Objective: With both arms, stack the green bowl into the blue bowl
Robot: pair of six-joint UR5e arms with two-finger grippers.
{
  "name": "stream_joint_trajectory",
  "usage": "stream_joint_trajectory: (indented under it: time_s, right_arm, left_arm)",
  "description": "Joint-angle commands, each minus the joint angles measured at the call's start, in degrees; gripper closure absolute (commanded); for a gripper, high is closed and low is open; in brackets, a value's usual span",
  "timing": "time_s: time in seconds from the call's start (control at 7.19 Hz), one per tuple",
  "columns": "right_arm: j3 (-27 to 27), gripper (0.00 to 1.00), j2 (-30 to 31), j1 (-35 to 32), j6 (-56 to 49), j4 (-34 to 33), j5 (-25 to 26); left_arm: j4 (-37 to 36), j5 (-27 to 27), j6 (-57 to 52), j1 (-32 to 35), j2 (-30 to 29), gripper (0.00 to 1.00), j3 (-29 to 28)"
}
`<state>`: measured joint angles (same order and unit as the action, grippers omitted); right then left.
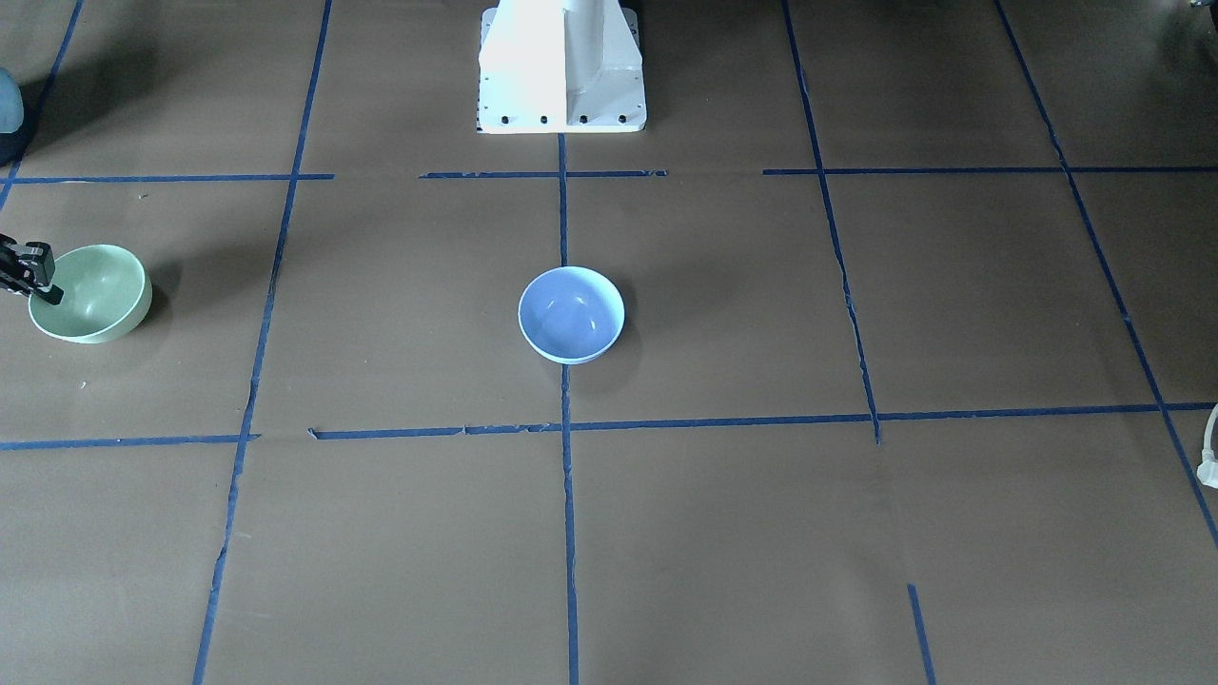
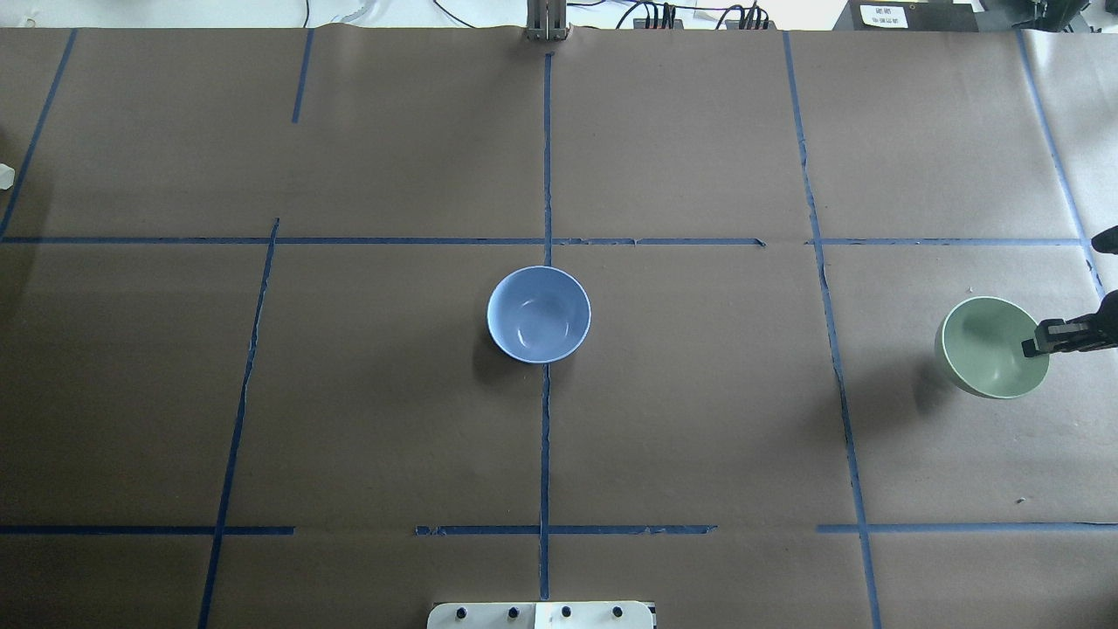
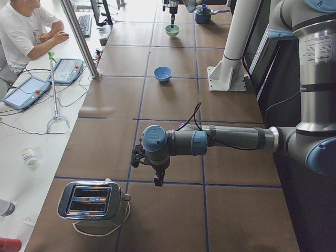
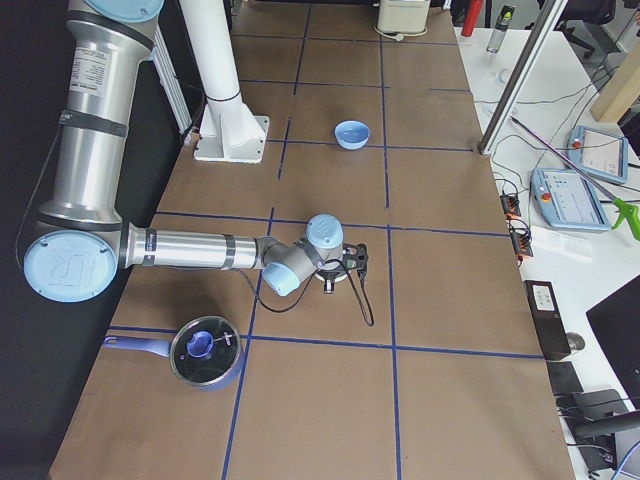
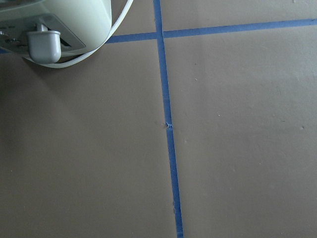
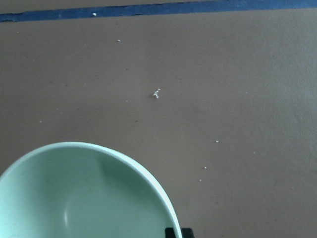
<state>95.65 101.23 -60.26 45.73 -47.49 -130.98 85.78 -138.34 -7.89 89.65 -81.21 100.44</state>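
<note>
Next, my right gripper releases the green bowl inside the blue bowl that is on the tape line (image 1: 571, 306) at the centre of the table.
The green bowl (image 2: 983, 354) is held just above the table's right end; it also shows in the front view (image 1: 95, 295) and fills the bottom left of the right wrist view (image 6: 84, 193). My right gripper (image 2: 1035, 345) reaches down onto the bowl's outer rim, with its fingers (image 1: 48, 293) closed across the rim. The blue bowl (image 2: 538, 314) stands alone at the table's centre, on a blue tape line. My left gripper (image 3: 156, 178) hangs over bare table at the far left end, beside a toaster. Only the side view shows it, so I cannot tell whether it is open.
A silver toaster (image 3: 92, 202) with a white cord stands by the left gripper and shows in the left wrist view (image 5: 54, 25). A lidded blue pot (image 4: 205, 350) stands near the right arm. The white pedestal (image 1: 561, 67) is behind the centre. An operator (image 3: 23, 31) sits beside the table.
</note>
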Motion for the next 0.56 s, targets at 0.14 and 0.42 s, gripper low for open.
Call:
stream_joint_trajectory:
  time_s: [0.14,0.42]
  right_arm:
    - [12.34,1.00,-11.53,3.53,17.30,-17.67,-0.86]
    - [12.28,0.98,-28.54,13.09,36.44,-27.95,0.98]
  left_arm:
    - [-0.09,0.00,0.07,0.00,0.00,0.00,0.02]
    - [0.00,0.00,0.07,0.00,0.00,0.00,-0.33]
